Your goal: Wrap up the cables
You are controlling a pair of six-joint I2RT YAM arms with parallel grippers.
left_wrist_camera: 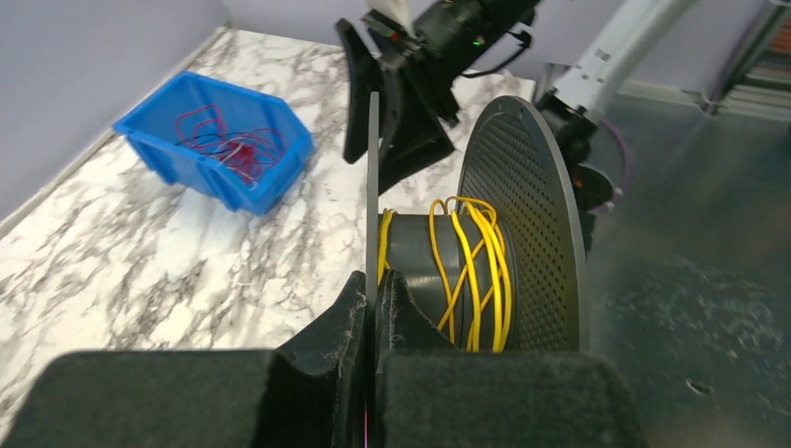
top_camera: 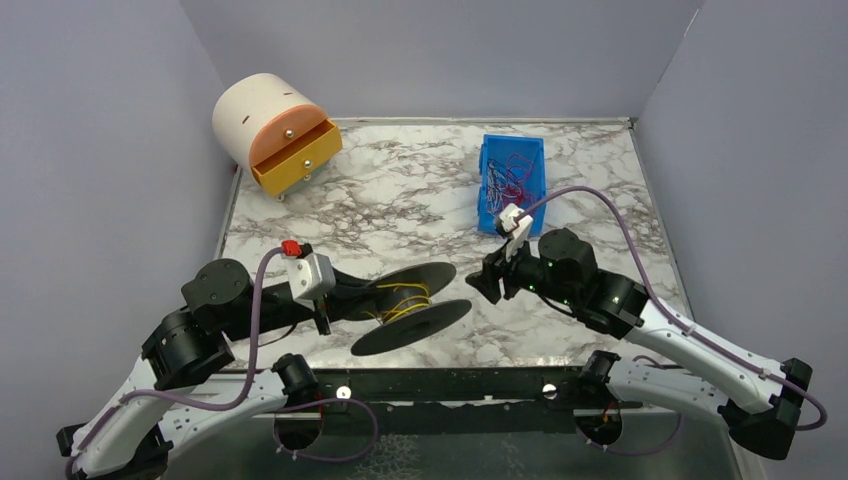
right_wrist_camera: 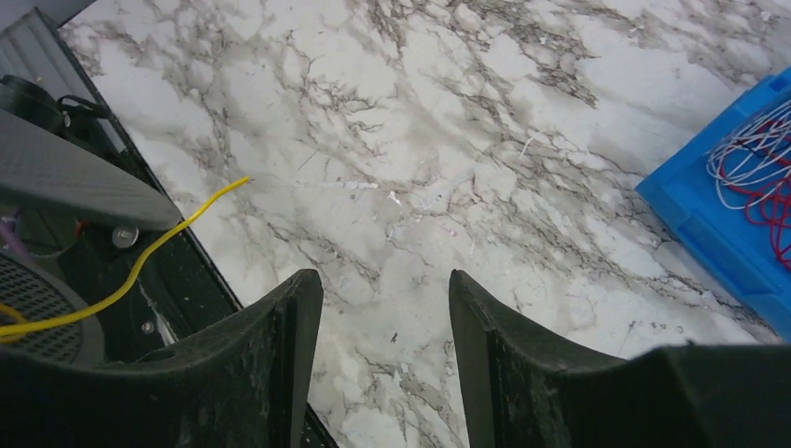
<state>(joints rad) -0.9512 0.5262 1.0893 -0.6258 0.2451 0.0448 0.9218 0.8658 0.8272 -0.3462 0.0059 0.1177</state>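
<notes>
The robot's right gripper needs to next move to the yellow cable's loose end (top_camera: 380,286) (right_wrist_camera: 245,180), which trails from the dark grey spool, and close there.
A dark grey spool (top_camera: 412,304) with yellow cable (top_camera: 405,300) wound on its core is held near the table's front edge. My left gripper (top_camera: 372,296) is shut on the spool's far flange; in the left wrist view (left_wrist_camera: 374,285) the thin flange (left_wrist_camera: 372,187) sits between the pads, and the yellow cable (left_wrist_camera: 476,271) wraps the core beside the perforated flange (left_wrist_camera: 522,224). My right gripper (top_camera: 487,280) is open and empty just right of the spool. In the right wrist view (right_wrist_camera: 384,289) a loose yellow cable end (right_wrist_camera: 159,247) trails from the spool (right_wrist_camera: 56,187) at left.
A blue bin (top_camera: 512,181) holding red and white cables stands at the back right; it also shows in the left wrist view (left_wrist_camera: 216,140) and the right wrist view (right_wrist_camera: 737,201). A cream and orange drawer unit (top_camera: 275,133) stands at the back left, its drawer open.
</notes>
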